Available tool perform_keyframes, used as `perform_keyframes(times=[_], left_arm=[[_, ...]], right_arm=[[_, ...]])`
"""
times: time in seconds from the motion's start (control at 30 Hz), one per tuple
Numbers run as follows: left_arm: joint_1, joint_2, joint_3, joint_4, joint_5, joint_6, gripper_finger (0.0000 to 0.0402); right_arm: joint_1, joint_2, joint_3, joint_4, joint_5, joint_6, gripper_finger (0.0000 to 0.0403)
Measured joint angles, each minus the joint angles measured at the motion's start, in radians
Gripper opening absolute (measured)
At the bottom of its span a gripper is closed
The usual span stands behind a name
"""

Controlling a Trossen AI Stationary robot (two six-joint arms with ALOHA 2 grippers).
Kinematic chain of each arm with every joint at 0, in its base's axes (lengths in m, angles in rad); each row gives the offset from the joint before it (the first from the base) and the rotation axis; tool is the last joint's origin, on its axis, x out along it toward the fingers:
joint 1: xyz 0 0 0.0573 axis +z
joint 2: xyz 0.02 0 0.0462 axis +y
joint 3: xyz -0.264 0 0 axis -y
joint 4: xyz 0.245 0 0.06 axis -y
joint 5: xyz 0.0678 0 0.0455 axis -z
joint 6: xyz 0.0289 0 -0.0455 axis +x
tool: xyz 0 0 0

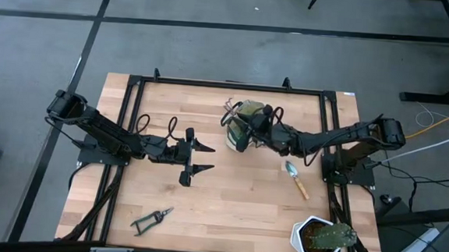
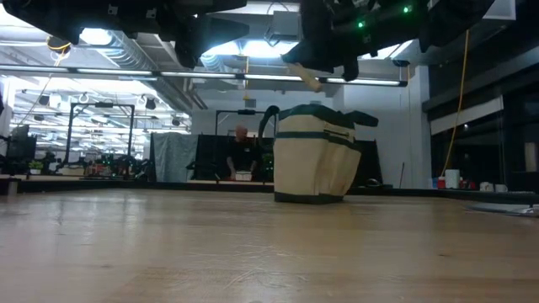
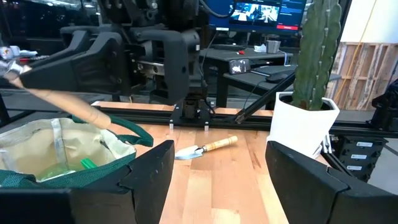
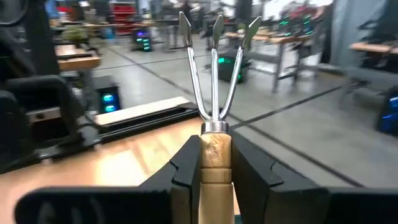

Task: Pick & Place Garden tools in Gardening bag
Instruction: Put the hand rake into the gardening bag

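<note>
The hand rake, now held above the bag, will be let go by my right gripper inside the tan-and-cream bag (image 1: pixel 246 124), next to the green thing in it.
The tan-and-cream bag (image 1: pixel 238 138) stands upright on its base at the table's far middle; it also shows in the low view (image 2: pixel 316 160) and the left wrist view (image 3: pixel 56 146), with something green inside it. My right gripper (image 1: pixel 245 119) is above the bag, shut on a three-pronged hand rake (image 4: pixel 214 74) with a wooden handle. My left gripper (image 1: pixel 201 157) is open and empty to the left of the bag, above the table. The trowel (image 1: pixel 295 179) lies flat to the right of the bag. The pruning shears (image 1: pixel 152 219) lie at the near left. My right gripper pinches the rake's wooden handle (image 4: pixel 214 152) between its two fingers (image 4: pixel 186 171), just behind the metal collar. The fingers lie along the handle, and the prongs stick out past the fingertips. The rake is lifted clear and tilted, its handle's free end (image 2: pixel 308 78) down over the bag's opening.
A white pot with a cactus (image 1: pixel 323 237) stands at the near right corner. A black frame (image 1: pixel 227 85) runs round the table's edge. Bare wood lies between the shears and the trowel. A person shows far behind the table (image 2: pixel 242 151).
</note>
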State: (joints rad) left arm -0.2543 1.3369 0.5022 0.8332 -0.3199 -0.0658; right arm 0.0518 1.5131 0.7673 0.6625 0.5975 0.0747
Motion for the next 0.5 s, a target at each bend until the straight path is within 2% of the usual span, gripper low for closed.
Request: perform_keyframes(times=[0.07,0.3,0.5], left_arm=[[0.0,0.0,0.0,0.0,0.0,0.0,0.0251],[0.0,0.0,0.0,0.0,0.0,0.0,0.0251],[0.0,0.0,0.0,0.0,0.0,0.0,0.0251]], right_arm=[[0.012,0.0,0.0,0.003,0.032,-0.019,0.0068],[0.016,-0.009,-0.04,-0.002,0.031,-0.03,0.0066],[0.016,-0.012,-0.181,0.226,0.071,-0.033,0.0065]])
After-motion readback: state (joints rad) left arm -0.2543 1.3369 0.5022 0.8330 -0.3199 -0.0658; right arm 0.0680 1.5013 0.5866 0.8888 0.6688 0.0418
